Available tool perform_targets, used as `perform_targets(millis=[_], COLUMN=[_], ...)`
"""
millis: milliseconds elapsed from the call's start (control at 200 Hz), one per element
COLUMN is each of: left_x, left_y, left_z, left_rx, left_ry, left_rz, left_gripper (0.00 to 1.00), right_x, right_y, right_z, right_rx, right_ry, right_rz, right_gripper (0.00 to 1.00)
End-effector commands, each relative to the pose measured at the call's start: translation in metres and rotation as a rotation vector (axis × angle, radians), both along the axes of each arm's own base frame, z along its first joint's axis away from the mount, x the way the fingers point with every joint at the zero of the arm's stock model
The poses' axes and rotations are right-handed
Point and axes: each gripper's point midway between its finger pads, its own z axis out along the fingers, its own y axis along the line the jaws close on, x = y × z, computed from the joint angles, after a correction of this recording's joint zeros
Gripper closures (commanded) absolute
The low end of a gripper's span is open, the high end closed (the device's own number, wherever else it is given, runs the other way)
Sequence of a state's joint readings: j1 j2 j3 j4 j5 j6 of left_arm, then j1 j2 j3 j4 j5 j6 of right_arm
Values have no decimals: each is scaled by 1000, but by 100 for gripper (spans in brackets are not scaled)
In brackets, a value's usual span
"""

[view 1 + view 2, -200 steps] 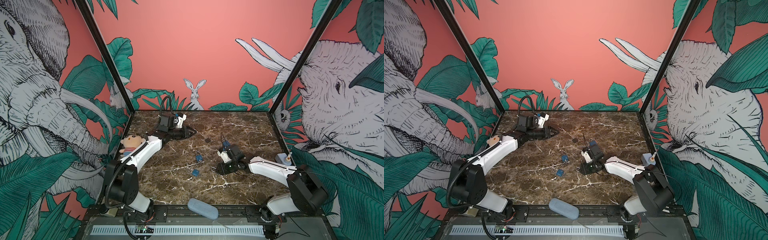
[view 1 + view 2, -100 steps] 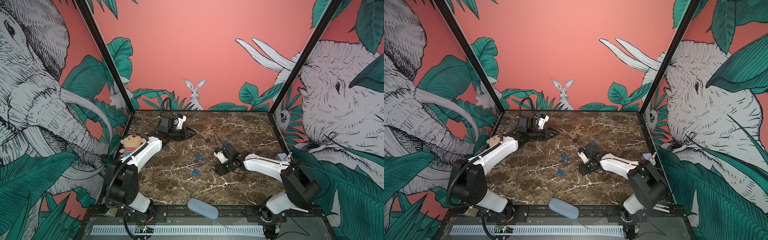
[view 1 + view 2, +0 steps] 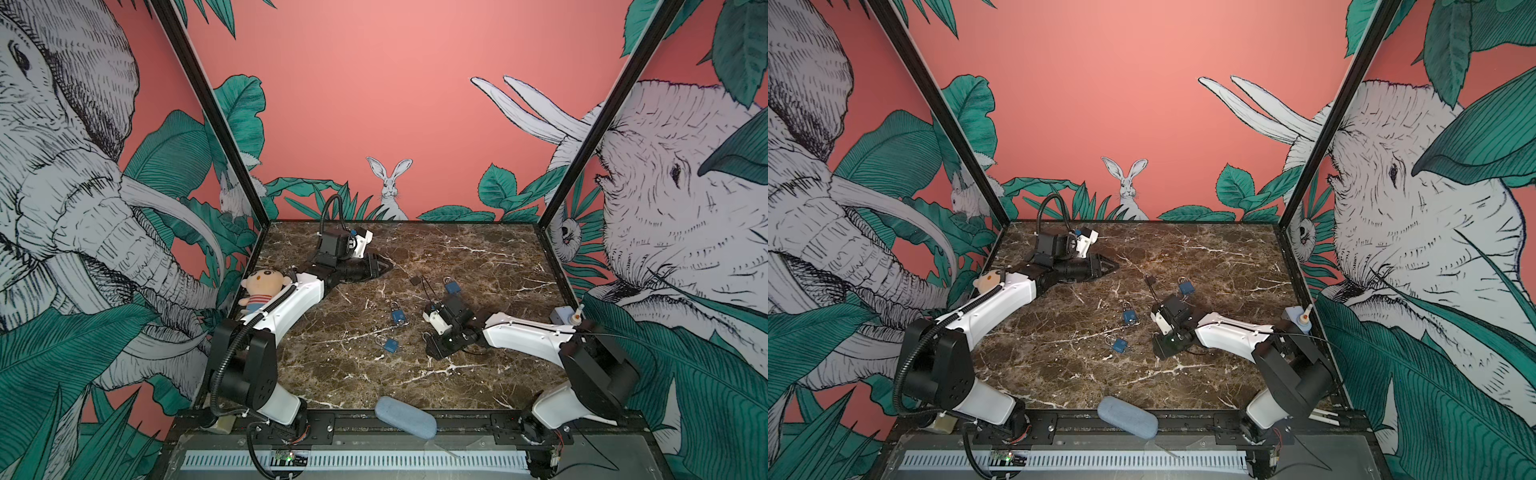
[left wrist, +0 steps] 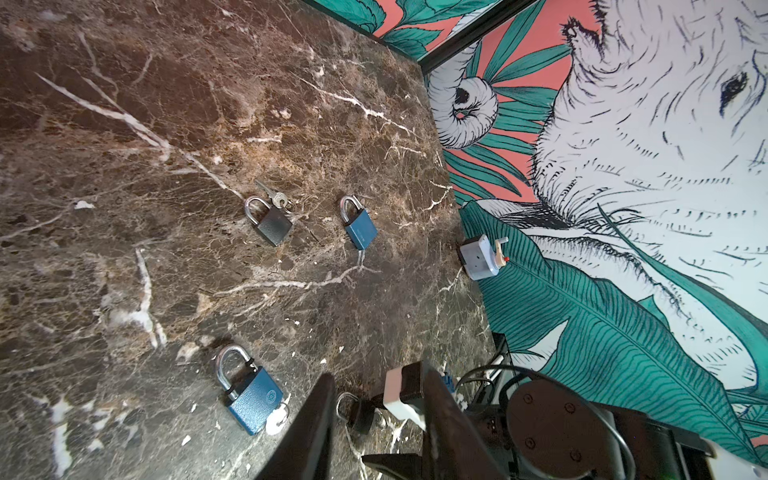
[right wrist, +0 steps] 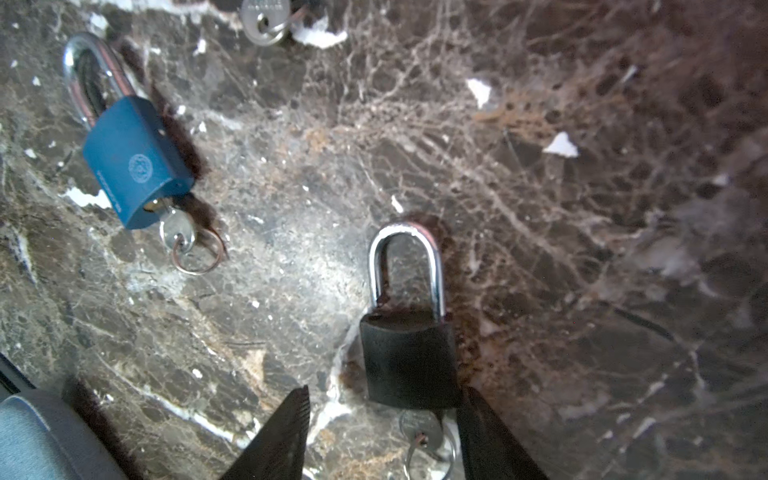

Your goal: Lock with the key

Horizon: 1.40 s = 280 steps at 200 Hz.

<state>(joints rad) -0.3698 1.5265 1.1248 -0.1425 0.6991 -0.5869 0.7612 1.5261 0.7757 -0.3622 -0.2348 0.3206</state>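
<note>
The black padlock's shackle (image 4: 345, 404), on the padlock under my right gripper, is next for my left gripper, which should go there and close on it.
A small black padlock (image 5: 409, 357) lies flat on the marble table (image 5: 582, 208), with a silver key (image 5: 419, 426) on a ring in its keyhole. My right gripper (image 5: 386, 388) is open low over it. The key lies between the two fingers, and one finger (image 5: 490, 436) touches the corner of the lock body. In both top views the right gripper (image 3: 434, 353) (image 3: 1163, 351) is at the table's middle right. My left gripper (image 4: 376, 370) rests at the back left (image 3: 384, 266), open and holding nothing.
A blue padlock (image 5: 137, 162) with its key (image 5: 176, 235) lies close by, and another blue one (image 3: 452, 286) farther back. A second black padlock (image 4: 272, 224) has a loose key (image 4: 274, 197) beside it. There is a plush doll (image 3: 262, 291) at the left, a grey-blue case (image 3: 405, 415) at the front edge and a grey device (image 3: 565, 318) by the right wall.
My right gripper has shifted slightly left and forward, and its jaws have opened wider. The left arm has not moved.
</note>
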Motion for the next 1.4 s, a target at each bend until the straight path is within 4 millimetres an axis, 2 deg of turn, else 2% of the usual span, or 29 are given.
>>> perform_targets(millis=[0, 250, 405, 425, 500, 795, 985, 1210, 1396], left_x=[0, -1, -1, -1, -2, -1, -2, -2, -3], left_y=[-2, -2, -2, -2, -2, -2, -2, -1, 0], left_z=[0, 1, 0, 0, 0, -2, -2, -2, -2], left_rx=[-14, -13, -11, -12, -11, -9, -8, -7, -4], left_ry=[-10, -16, -13, -14, -13, -9, -9, -9, -6], left_rz=[-16, -17, -17, -18, -18, -19, -20, -17, -18], left_gripper=[62, 63, 63, 63, 63, 64, 64, 64, 65], right_x=[5, 18, 16, 15, 14, 15, 15, 14, 17], right_y=[-2, -3, 3, 2, 2, 2, 2, -1, -4], right_z=[7, 8, 7, 0, -4, -9, -13, -20, -19], right_rx=[-37, -161, -198, -219, -238, -279, -291, -314, -331], right_ry=[-42, -125, -141, -129, -131, -146, -145, -138, -158], right_rz=[-14, 6, 48, 52, 62, 68, 72, 68, 59], right_gripper=[43, 46, 49, 50, 51, 56, 63, 64, 82])
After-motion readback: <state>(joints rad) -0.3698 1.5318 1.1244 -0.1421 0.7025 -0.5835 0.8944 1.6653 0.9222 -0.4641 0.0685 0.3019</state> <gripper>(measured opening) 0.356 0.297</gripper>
